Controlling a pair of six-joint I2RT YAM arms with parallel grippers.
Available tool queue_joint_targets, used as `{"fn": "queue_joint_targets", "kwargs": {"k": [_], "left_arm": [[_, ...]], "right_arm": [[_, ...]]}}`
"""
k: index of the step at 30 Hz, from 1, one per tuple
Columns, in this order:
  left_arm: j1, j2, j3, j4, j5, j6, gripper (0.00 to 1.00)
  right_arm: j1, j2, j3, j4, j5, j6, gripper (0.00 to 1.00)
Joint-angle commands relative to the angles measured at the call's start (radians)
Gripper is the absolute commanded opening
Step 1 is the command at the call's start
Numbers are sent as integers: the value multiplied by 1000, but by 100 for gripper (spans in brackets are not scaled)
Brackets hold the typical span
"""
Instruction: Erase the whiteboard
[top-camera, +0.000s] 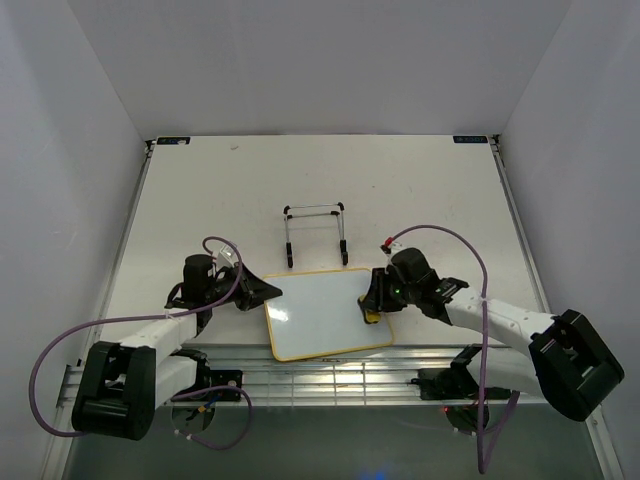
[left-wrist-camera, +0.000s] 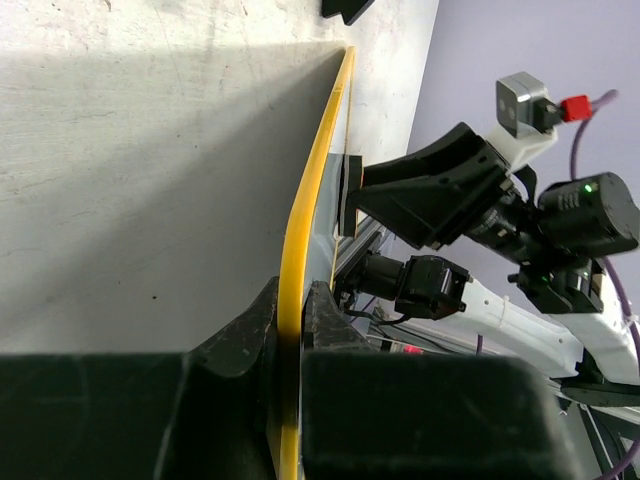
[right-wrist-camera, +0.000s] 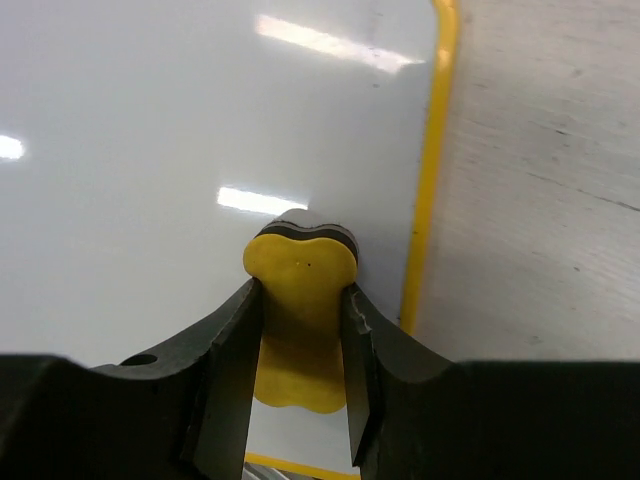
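Observation:
Next, my right gripper lets go of the yellow eraser on the bare table (top-camera: 414, 288) just beyond the nearest yellow edge of the whiteboard.
The whiteboard (top-camera: 325, 312), white with a thin yellow frame, is held tilted at the table's near edge; its face shows no marks. My left gripper (top-camera: 262, 291) is shut on the board's left edge, and the left wrist view shows the yellow frame (left-wrist-camera: 312, 185) pinched between the jaws of the gripper (left-wrist-camera: 290, 300). My right gripper (top-camera: 372, 305) is shut on a small yellow eraser (right-wrist-camera: 300, 300) with a dark felt underside. The eraser rests on the board's white face (right-wrist-camera: 150, 150) near its right frame (right-wrist-camera: 430, 190).
A silver metal easel stand (top-camera: 316, 233) with black feet stands on the table just behind the board. The table's near edge with metal rails (top-camera: 330, 375) runs right below the board. White walls close in the table on the left, back and right.

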Motion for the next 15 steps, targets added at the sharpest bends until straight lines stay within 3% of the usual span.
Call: {"fn": "queue_joint_targets", "kwargs": {"k": [1,15], "left_arm": [[1,17,8,-75,-186,34,0],[-1,-39,5,-143,-374,-41,0]], "right_arm": [[-86,5,-104,-180,-92,-50,15],[-104,-23,-75,-320,-17,-51,14]]}}
